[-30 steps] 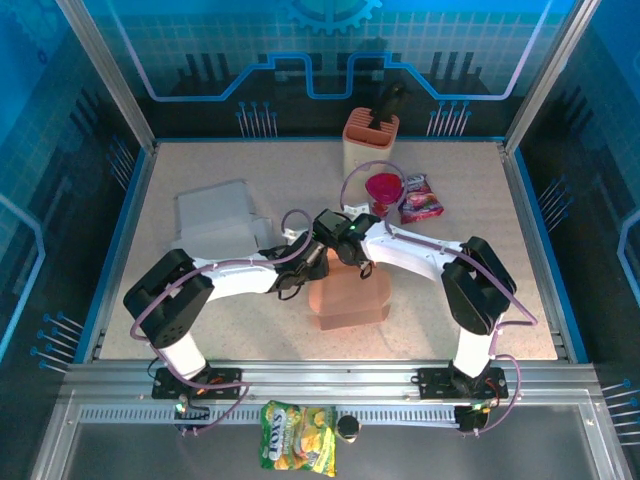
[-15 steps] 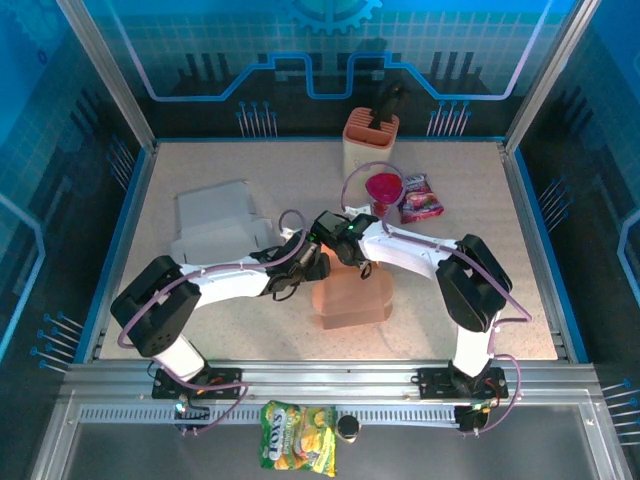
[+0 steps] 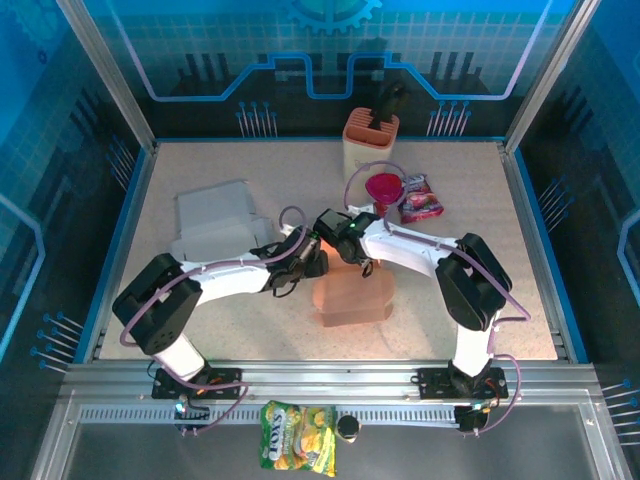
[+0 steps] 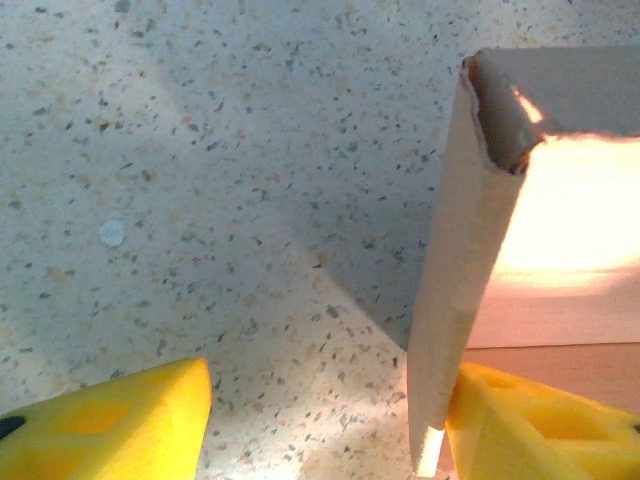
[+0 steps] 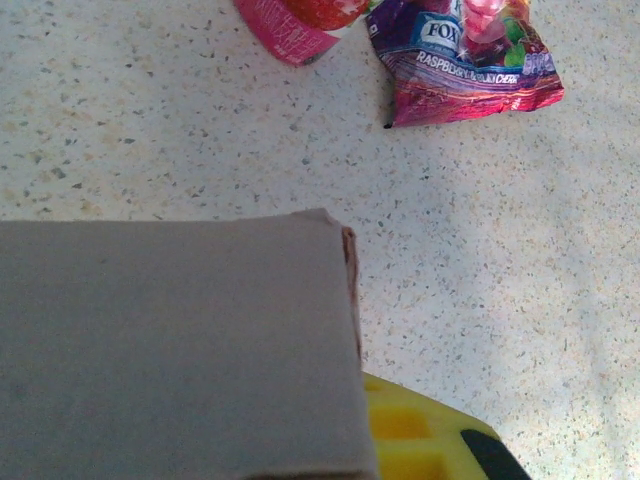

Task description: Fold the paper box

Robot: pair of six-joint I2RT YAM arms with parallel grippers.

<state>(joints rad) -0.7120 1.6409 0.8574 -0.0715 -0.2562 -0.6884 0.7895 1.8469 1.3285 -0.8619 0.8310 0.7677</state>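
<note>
Next, I back my open left gripper off, because the box's side lies against one of its fingers, then line it up and pinch the box's side [image 4: 472,240] near its corner.
The orange-brown paper box [image 3: 352,297] lies at the table's middle with both grippers at its far edge. My left gripper [image 3: 312,262] is at the far-left corner. In the left wrist view an upright cardboard flap [image 4: 455,270] stands between the yellow fingers [image 4: 110,420], against the right one and far from the left one; the left gripper [image 4: 325,425] is open. My right gripper [image 3: 350,250] sits just right of it. In the right wrist view a grey-brown flap [image 5: 170,345] hides one side of the right gripper [image 5: 365,440], which is shut on it.
A grey plastic container [image 3: 215,222] lies at the left. At the back stand an orange holder [image 3: 370,140], a pink cup [image 3: 384,190] and a purple snack pack [image 3: 421,198]. A yellow snack bag [image 3: 297,437] rests on the front rail.
My left arm has drawn back a little at the elbow, its gripper staying beside the box's far-left flap. The right arm and the box have moved slightly.
</note>
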